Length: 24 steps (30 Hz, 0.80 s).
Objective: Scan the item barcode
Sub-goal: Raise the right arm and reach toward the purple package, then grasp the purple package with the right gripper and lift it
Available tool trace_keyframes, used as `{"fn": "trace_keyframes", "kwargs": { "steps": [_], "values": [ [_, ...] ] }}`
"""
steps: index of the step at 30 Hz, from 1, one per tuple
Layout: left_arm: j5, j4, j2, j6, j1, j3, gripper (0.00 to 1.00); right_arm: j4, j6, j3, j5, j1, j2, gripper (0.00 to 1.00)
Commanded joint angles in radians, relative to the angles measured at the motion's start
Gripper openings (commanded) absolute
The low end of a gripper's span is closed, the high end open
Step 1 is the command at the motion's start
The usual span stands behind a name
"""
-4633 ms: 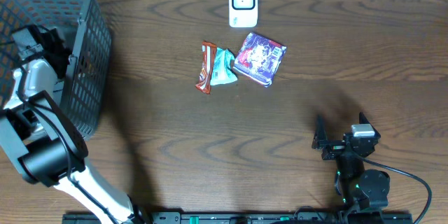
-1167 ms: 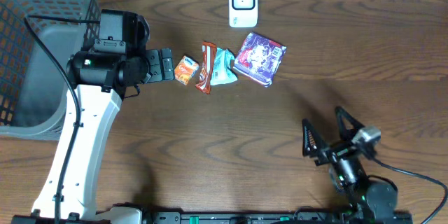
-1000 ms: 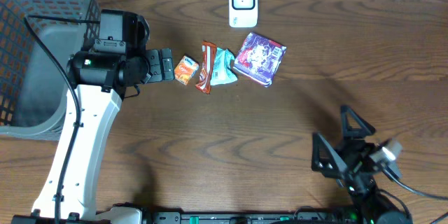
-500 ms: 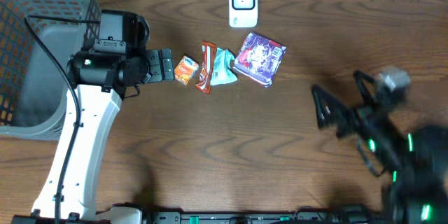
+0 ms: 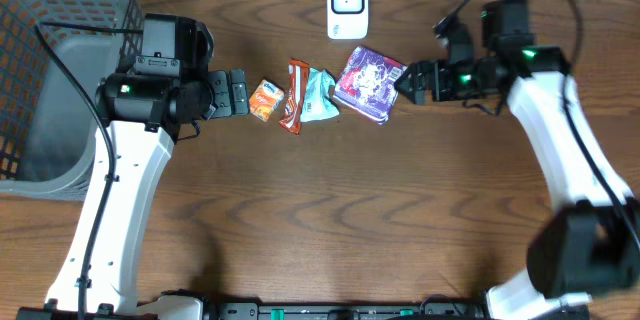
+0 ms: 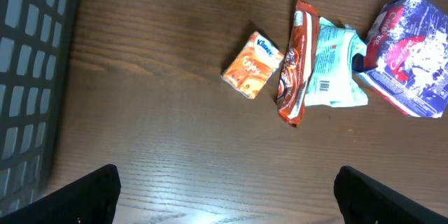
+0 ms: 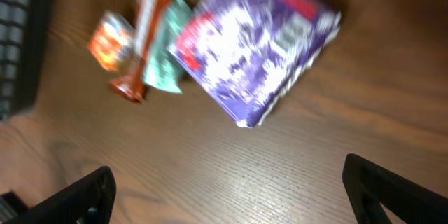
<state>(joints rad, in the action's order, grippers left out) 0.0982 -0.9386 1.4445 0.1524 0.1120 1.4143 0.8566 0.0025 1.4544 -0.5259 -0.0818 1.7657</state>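
The robot's right gripper should close on the purple packet's edge (image 5: 392,97) (image 7: 290,75), on the side away from the teal packet.
A white barcode scanner (image 5: 347,5) stands at the table's far edge. Below it lie four items in a row: an orange tissue pack (image 5: 265,100), a red-brown bar (image 5: 292,96), a teal packet (image 5: 319,97) and a purple packet (image 5: 371,83). My left gripper (image 5: 236,93) is open just left of the orange tissue pack (image 6: 253,65). My right gripper (image 5: 408,82) is open at the right edge of the purple packet (image 7: 259,45). In both wrist views only bare wood lies between the fingertips (image 6: 91,192) (image 7: 80,196).
A dark mesh basket (image 5: 60,60) fills the far left corner, its wall (image 6: 28,77) showing in the left wrist view. Bare wood table (image 5: 330,220) spreads in front of the items.
My right arm has swung from the table's front right up to the purple packet's right side. The left arm has come up out of the basket and its gripper has opened; the orange tissue pack is new on the table, and the other items have stayed put.
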Motion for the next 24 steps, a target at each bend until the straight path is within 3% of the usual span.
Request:
{"fn": "trace_keyframes", "kwargs": {
  "steps": [1, 4, 12, 15, 19, 21, 24],
  "values": [
    [-0.005, -0.003, 0.006, -0.01, -0.004, 0.001, 0.98, 0.0, -0.014, 0.018, -0.05, -0.012, 0.109, 0.95],
    [-0.005, -0.003, 0.006, -0.01, -0.004, 0.001, 0.98, -0.036, 0.113, 0.018, -0.083, 0.004, 0.203, 0.8],
    [-0.005, -0.003, 0.006, -0.01, -0.004, 0.001, 0.98, -0.188, 0.047, 0.017, -0.439, 0.021, 0.367, 0.79],
    [-0.005, -0.003, 0.006, -0.01, -0.004, 0.001, 0.98, -0.241, 0.072, 0.017, -0.434, 0.01, 0.419, 0.73],
    [-0.005, -0.003, 0.006, -0.01, -0.004, 0.001, 0.98, -0.268, 0.082, 0.017, -0.368, 0.009, 0.466, 0.74],
    [-0.005, -0.003, 0.006, -0.01, -0.004, 0.001, 0.98, -0.279, 0.082, 0.017, -0.351, 0.011, 0.479, 0.61],
    [-0.005, -0.003, 0.006, -0.01, -0.004, 0.001, 0.98, -0.298, 0.084, 0.018, -0.344, 0.012, 0.484, 0.2]
  ]
}}
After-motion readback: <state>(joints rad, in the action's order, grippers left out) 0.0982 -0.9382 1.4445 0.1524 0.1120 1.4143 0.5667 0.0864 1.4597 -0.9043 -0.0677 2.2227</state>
